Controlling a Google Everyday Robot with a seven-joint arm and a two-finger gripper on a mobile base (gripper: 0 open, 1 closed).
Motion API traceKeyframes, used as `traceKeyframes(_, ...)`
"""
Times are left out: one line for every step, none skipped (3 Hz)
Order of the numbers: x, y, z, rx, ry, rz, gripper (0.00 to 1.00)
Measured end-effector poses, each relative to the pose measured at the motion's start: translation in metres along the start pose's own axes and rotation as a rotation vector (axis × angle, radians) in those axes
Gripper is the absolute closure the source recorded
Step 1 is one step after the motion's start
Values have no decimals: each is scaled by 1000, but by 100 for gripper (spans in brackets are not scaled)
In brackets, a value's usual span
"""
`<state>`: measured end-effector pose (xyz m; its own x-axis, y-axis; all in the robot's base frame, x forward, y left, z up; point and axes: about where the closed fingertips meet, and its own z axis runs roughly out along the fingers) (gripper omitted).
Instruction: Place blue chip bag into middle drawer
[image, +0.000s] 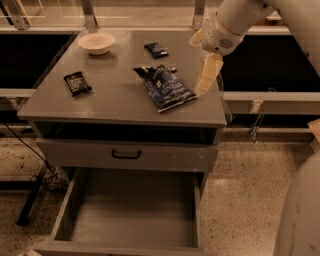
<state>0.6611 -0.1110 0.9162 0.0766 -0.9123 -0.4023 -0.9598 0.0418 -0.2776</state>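
Next, the gripper grips the middle of the blue chip bag (167, 83), between its torn top and bottom end.
The blue chip bag (167, 87) lies flat on the grey cabinet top (110, 102), right of centre, with its torn top pointing to the back left. My gripper (202, 57) hangs over the top's right edge, just right of the bag and not touching it. It is open and empty, and one cream finger (207, 75) points down beside the bag. The middle drawer (130, 215) is pulled out below at the bottom of the view, and its grey floor is bare.
A white bowl (96, 42) stands at the back left of the top. One small dark packet (77, 83) lies at the left and another (156, 49) at the back. Above the open drawer is a shut drawer front with a black handle (126, 155). Rails run behind the cabinet.
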Motion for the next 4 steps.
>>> traceKeyframes(-10, -11, 6, 16, -74, -16, 0)
traceKeyframes(-42, -32, 20, 15, -171, -62, 0)
traceKeyframes(-42, -33, 20, 16, -171, -62, 0)
traceKeyframes(-37, -31, 31, 2, -106, -63, 0)
